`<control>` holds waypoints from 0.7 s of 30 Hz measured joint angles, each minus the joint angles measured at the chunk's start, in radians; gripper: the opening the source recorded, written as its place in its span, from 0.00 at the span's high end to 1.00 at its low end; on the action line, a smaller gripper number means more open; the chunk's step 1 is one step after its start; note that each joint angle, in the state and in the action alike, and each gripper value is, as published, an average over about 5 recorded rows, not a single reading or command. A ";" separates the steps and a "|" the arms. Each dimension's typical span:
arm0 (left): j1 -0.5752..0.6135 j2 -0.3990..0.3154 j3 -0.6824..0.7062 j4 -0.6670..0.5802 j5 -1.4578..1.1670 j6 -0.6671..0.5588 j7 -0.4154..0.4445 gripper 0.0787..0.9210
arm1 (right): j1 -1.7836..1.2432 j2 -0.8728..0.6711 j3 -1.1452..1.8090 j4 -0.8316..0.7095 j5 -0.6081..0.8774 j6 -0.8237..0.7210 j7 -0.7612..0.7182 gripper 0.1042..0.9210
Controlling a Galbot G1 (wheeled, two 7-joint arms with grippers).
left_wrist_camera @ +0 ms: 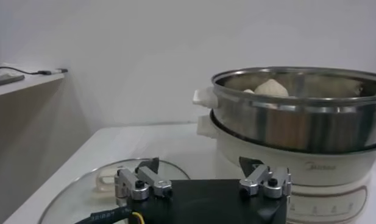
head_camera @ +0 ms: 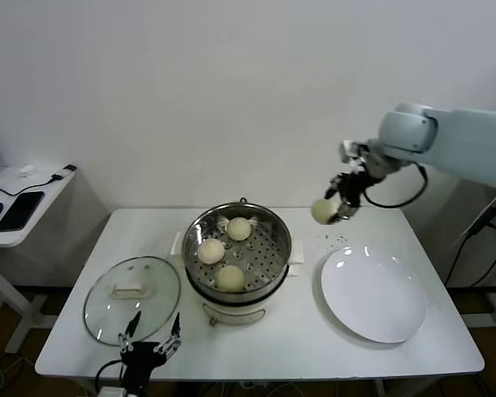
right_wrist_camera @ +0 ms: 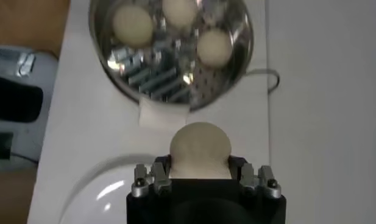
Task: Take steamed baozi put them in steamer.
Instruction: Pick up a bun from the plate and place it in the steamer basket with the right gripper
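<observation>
Next, my right gripper lets go of the baozi on the bare side of the steamer tray (head_camera: 263, 252) (right_wrist_camera: 168, 70) that faces the white plate.
The steel steamer (head_camera: 237, 248) stands mid-table with three cream-white baozi on its perforated tray (head_camera: 239, 228) (head_camera: 211, 250) (head_camera: 230, 277). My right gripper (head_camera: 335, 207) is shut on a fourth baozi (head_camera: 322, 211) and holds it in the air, right of the steamer and above the table's back. In the right wrist view the held baozi (right_wrist_camera: 200, 149) sits between the fingers with the steamer (right_wrist_camera: 170, 52) beyond it. My left gripper (head_camera: 152, 335) is open and empty, low at the table's front edge near the lid. It also shows in the left wrist view (left_wrist_camera: 203, 173).
A flat white plate (head_camera: 373, 293) lies at the right of the table. The round glass lid (head_camera: 132, 298) with a cream handle lies at the left front. A side shelf (head_camera: 21, 207) with a phone stands left of the table.
</observation>
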 measured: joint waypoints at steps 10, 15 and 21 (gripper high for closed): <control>-0.004 0.000 -0.008 0.000 -0.012 -0.001 -0.001 0.12 | -0.058 0.200 -0.013 -0.007 0.104 -0.075 0.094 0.36; -0.005 0.000 -0.007 0.005 -0.014 -0.002 -0.002 0.12 | -0.122 0.253 -0.023 -0.039 0.106 -0.095 0.131 0.36; -0.007 0.001 -0.007 0.011 -0.018 -0.003 -0.002 0.12 | -0.194 0.284 -0.025 -0.080 0.094 -0.107 0.170 0.36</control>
